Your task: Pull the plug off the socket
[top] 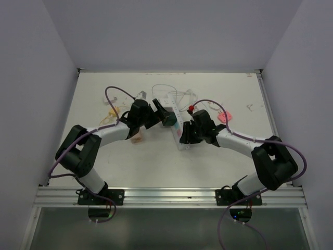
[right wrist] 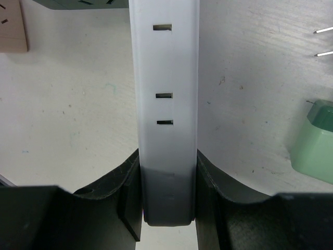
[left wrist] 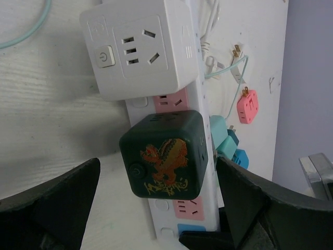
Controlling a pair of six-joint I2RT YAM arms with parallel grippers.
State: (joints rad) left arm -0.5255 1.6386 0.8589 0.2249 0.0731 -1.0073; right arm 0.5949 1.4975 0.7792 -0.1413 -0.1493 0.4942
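Note:
I hold the socket's near end, far from the dark green plug, in my right gripper, so it should grip the socket (top: 179, 125) beside that plug before my left gripper pulls.
The socket (left wrist: 188, 209) is a long white strip with pink and blue outlets, lying in the middle of the table (top: 179, 136). A dark green cube plug (left wrist: 166, 153) with an orange dragon print sits plugged into it, just below a white cube adapter (left wrist: 140, 49). My left gripper (left wrist: 157, 166) is open, one finger on each side of the dark green plug (top: 167, 115) with a gap on both sides. In the right wrist view my right gripper (right wrist: 167, 198) is shut on the near end of the socket (right wrist: 165, 104), pads pressed on both long sides.
A small pink adapter (left wrist: 247, 105) and teal plugs (left wrist: 229, 143) lie right of the strip. A pale green plug (right wrist: 315, 140) and a beige adapter (right wrist: 10, 26) lie near the right gripper. Loose cords (top: 171, 91) trail at the back. White walls enclose the table.

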